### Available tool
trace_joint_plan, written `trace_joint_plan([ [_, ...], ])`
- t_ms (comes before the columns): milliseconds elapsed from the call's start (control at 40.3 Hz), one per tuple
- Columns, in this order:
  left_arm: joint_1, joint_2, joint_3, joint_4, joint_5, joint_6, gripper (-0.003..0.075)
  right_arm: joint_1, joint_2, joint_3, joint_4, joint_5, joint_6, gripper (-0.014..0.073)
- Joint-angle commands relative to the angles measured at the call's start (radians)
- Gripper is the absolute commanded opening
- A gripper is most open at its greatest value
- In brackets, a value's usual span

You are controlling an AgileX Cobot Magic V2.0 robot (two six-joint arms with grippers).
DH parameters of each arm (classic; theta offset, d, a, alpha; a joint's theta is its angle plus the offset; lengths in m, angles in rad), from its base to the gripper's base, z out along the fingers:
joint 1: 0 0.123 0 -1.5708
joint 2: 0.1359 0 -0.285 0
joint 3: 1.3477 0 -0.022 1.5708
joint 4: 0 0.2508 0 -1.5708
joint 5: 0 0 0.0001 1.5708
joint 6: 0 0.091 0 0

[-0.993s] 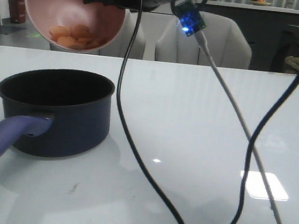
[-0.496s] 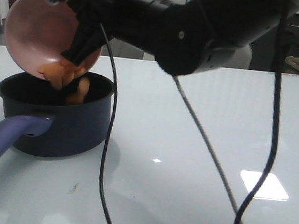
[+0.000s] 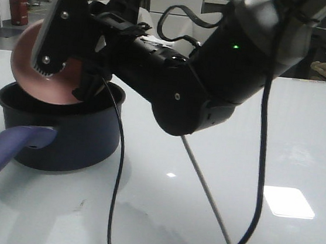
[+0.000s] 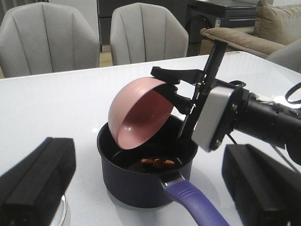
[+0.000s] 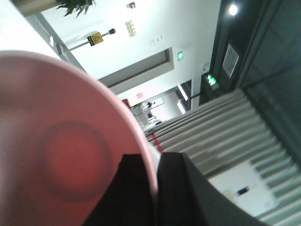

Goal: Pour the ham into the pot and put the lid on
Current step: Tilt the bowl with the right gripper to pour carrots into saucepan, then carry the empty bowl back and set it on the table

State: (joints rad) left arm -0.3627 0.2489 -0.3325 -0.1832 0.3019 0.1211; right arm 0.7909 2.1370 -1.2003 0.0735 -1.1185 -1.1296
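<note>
Next, my right gripper lets go of the pink bowl on the table (image 3: pixel 248 169) just behind the bright light patch, on the side of the patch toward the pot.
The pot (image 3: pixel 61 134), dark navy with a purple-blue handle (image 3: pixel 0 153), stands at the table's left. My right gripper (image 3: pixel 88 84) is shut on the rim of the pink bowl (image 3: pixel 36 75) and holds it tipped steeply, mouth down, over the pot. The bowl's inside looks empty in the right wrist view (image 5: pixel 66 150), where the fingers (image 5: pixel 136 188) pinch its rim. A few orange-tan ham chunks (image 4: pixel 157 163) lie on the bottom of the pot (image 4: pixel 141 188). My left gripper (image 4: pixel 148 155) is open and empty on the handle side of the pot. A curved metal rim (image 4: pixel 62 212), maybe the lid, peeks beside its finger.
My right arm's thick black body (image 3: pixel 203 79) reaches across the table above the pot. Its cables (image 3: pixel 258 168) hang down to the table (image 3: pixel 302 144). Grey chairs (image 4: pixel 136 28) stand behind the far edge.
The right gripper has tipped the pink bowl further over and lowered it onto the pot's rim. The ham has slid out of the bowl into the pot.
</note>
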Motion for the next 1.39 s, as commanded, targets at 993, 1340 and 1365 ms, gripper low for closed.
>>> trace_joint_plan([
  [993, -0.007, 0.008, -0.028, -0.007, -0.078, 0.0, 0.0676, -0.339, -0.639, -0.028, 0.262, 1.454, 0.803, 0.0135],
  [1340, -0.007, 0.008, -0.028, -0.007, -0.078, 0.0, 0.0676, -0.557, -0.587, -0.027, 0.261, 1.68, 0.803, 0.0135],
  [1365, -0.007, 0.008, -0.028, -0.007, -0.078, 0.0, 0.0676, -0.571, -0.58, -0.027, 0.261, 1.689, 0.803, 0.0135],
])
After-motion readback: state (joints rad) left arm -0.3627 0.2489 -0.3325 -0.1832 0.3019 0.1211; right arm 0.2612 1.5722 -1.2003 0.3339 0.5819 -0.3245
